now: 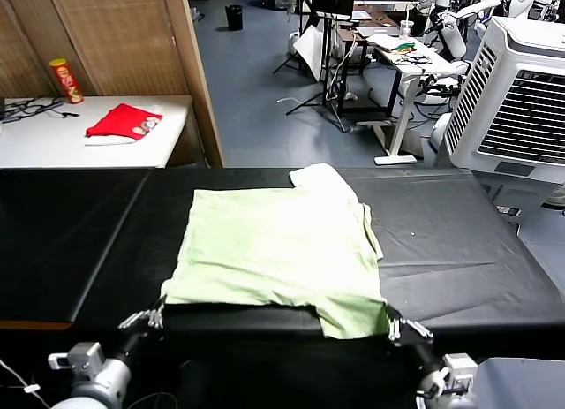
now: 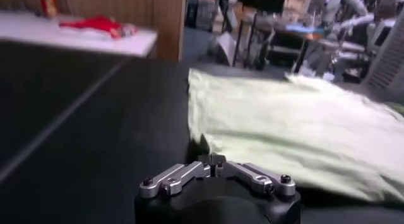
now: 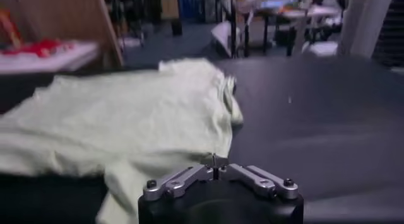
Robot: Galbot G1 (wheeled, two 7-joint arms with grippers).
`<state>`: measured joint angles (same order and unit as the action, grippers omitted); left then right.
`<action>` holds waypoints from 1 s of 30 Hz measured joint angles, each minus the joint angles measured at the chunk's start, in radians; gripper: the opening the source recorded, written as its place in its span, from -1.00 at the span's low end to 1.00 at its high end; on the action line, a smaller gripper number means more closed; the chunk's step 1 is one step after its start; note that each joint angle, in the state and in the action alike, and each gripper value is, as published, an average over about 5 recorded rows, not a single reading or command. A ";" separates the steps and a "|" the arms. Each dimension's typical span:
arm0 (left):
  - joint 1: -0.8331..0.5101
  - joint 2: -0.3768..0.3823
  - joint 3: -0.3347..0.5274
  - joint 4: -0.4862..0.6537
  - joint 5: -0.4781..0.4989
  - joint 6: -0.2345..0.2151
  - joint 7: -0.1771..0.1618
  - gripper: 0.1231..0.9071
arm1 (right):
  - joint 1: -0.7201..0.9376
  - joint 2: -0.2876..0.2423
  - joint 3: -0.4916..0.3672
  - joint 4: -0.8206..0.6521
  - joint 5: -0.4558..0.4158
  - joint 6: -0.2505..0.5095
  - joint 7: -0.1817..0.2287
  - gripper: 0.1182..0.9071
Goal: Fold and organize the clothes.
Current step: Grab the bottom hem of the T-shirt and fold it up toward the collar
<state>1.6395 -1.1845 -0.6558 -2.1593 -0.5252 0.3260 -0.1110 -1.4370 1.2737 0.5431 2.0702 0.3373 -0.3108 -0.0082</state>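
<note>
I need to use my right gripper to release the near sleeve corner on the shirt, just inside its edge (image 1: pixel 358 256) (image 3: pixel 216 123) toward the cooler unit.
The clothes are one pale lime-green shirt (image 1: pixel 278 246), its far part on the black table (image 1: pixel 459 241) and its near side held up by both my grippers, with a sleeve at the far right and another hanging toward the near edge. My left gripper (image 1: pixel 157 316) is at the shirt's near left corner, shut, its tips meeting on the cloth's edge (image 2: pixel 213 161). At the near right sleeve corner my right gripper (image 1: pixel 395 325) is also shut, with fabric reaching into its tips (image 3: pixel 214 161). The shirt (image 2: pixel 297 130) (image 3: pixel 126 118) spreads away from both wrists.
A red garment (image 1: pixel 124 120) and a red can (image 1: pixel 66 80) lie on a white side table at the far left. A wooden screen (image 1: pixel 115 38) stands behind it. A white cooler unit (image 1: pixel 521 100) stands at the far right beyond the table.
</note>
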 joint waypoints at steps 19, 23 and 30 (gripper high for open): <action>-0.300 -0.009 0.110 0.236 0.110 -0.048 -0.017 -0.99 | 0.382 -0.013 -0.160 -0.392 -0.049 0.037 -0.026 -0.99; -0.354 -0.006 0.125 0.287 0.132 -0.051 -0.025 -0.99 | 0.416 0.000 -0.160 -0.432 -0.055 0.038 -0.019 -0.99; -0.411 -0.011 0.144 0.355 0.168 -0.049 -0.035 -0.99 | 0.427 0.016 -0.151 -0.458 -0.061 0.038 -0.002 -0.99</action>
<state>1.2283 -1.1950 -0.5122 -1.8038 -0.3574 0.2768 -0.1460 -1.0096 1.2901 0.3917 1.6126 0.2764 -0.2729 -0.0102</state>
